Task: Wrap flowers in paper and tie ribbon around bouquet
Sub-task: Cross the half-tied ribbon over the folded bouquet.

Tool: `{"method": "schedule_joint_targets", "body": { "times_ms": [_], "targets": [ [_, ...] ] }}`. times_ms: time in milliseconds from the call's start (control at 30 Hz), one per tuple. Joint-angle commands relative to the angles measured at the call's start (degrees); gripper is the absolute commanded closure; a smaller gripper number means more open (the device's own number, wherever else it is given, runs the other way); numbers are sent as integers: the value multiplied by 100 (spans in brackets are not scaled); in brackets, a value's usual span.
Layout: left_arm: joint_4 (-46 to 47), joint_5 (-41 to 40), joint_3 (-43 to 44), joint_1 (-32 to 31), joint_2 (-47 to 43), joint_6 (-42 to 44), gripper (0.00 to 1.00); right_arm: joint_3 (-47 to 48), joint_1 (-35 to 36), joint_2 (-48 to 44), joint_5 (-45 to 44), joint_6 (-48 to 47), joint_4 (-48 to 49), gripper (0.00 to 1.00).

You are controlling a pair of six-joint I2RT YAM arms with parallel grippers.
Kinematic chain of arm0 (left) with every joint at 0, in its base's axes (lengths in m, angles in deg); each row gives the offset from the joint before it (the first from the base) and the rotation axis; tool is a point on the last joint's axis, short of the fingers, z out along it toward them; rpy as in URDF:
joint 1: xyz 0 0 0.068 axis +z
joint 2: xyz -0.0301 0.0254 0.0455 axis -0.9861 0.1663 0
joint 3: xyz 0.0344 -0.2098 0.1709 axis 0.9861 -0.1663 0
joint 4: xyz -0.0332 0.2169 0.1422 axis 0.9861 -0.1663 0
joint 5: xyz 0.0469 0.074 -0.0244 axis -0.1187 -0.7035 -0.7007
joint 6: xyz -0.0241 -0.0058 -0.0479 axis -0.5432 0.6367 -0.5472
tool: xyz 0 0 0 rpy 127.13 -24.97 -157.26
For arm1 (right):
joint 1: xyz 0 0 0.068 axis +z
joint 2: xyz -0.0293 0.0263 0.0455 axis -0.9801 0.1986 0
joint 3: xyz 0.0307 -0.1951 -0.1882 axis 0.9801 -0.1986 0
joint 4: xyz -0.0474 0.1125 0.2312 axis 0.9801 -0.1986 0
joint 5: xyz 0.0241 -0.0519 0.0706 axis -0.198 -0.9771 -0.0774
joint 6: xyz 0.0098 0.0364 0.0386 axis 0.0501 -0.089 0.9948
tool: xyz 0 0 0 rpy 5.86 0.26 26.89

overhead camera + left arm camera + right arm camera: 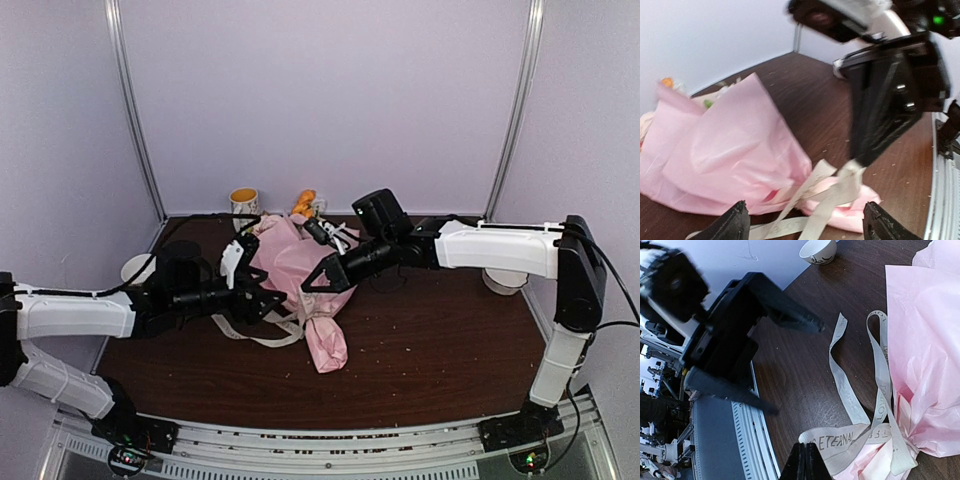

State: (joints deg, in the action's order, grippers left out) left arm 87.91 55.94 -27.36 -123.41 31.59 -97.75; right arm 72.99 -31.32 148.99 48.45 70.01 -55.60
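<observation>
I need to next lower my left gripper to the cream ribbon's loose end (237,321) on the table, away from the bouquet's neck, and close it there.
The bouquet (300,268) lies on the table, a cone of pale pink paper (735,145) with orange flowers (303,203) showing at its far, wide end. The cream ribbon (840,442), printed with lettering, loops around the cone's narrow neck, and its loose tails (262,338) trail on the wood. My right gripper (805,462) is shut on a fold of the ribbon beside the neck. In the left wrist view the strip (837,187) rises to its black tip. My left gripper (807,230) is open, facing the neck with nothing between its fingers.
A mug (243,203) with a yellow inside stands at the back behind the bouquet. A white cup (135,268) sits at the table's left edge and a white bowl (500,281) at the right. A metal rail (330,445) runs along the near edge.
</observation>
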Motion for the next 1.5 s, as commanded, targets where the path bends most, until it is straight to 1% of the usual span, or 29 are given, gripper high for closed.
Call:
{"method": "schedule_joint_targets", "body": {
  "times_ms": [0,33,67,133,233,367,433,567,667,700,733,767,800,833,933,1033,1100,1200,1267,1333,1400,1467],
  "targets": [
    [-1563,-950,411,669,281,-228,23,97,-20,-107,-140,-40,-5,100],
    [-1875,-1107,589,922,567,-440,28,100,-16,-105,-138,-32,4,100],
    [-2100,-1105,764,1172,800,-614,30,101,-19,-103,-131,-16,24,100],
    [-2237,-905,1060,1492,1207,-749,31,103,-18,-86,-150,-1,38,100],
    [-2270,-963,1412,1521,1807,-620,31,93,-20,-87,-217,-30,-11,100],
    [-2661,-1126,1916,1610,2605,-576,30,71,-20,-117,-294,-79,-107,100],
    [-2651,-1095,1998,1628,2803,-570,31,36,-16,-135,-292,-82,-101,100],
    [-2954,-701,2056,1631,2898,-667,43,13,-16,-152,-375,-113,-163,100],
    [-3132,-475,1894,1620,2782,-914,48,8,-14,-168,-410,-123,-180,100],
    [-3082,-473,1737,1626,2698,-982,51,12,-20,-166,-415,-123,-172,100],
    [-3038,-528,1625,1626,2646,-1000,59,13,-19,-159,-411,-117,-168,100],
    [-3015,-603,1547,1625,2601,-1004,74,17,-13,-160,-417,-115,-163,100],
    [-3018,-674,1494,1624,2552,-1004,91,21,-18,-158,-425,-108,-148,100],
    [-3019,-688,1451,1625,2467,-998,100,28,-20,-151,-441,-94,-131,100],
    [-2939,-517,1295,1581,1911,-903,100,123,-28,-112,-593,-59,-197,100],
    [-3167,-516,1176,1290,1063,-557,100,314,-50,-13,-779,-41,-385,100],
    [-3446,-499,1094,936,467,-301,100,413,-93,44,-883,21,-450,100],
    [-3976,-509,1072,162,-296,173,100,448,-156,120,-842,141,-293,100],
    [-4188,-418,1092,-459,-617,429,100,490,-169,163,-818,206,-125,100],
    [-4109,-333,1096,-942,-850,476,100,611,-169,256,-800,238,-130,100],
    [-3723,-306,1092,-1295,-1019,429,100,741,-169,344,-849,225,-221,100],
    [-3242,-300,1173,-1552,-1004,558,100,808,-163,405,-878,209,-228,100]
  ]
}}
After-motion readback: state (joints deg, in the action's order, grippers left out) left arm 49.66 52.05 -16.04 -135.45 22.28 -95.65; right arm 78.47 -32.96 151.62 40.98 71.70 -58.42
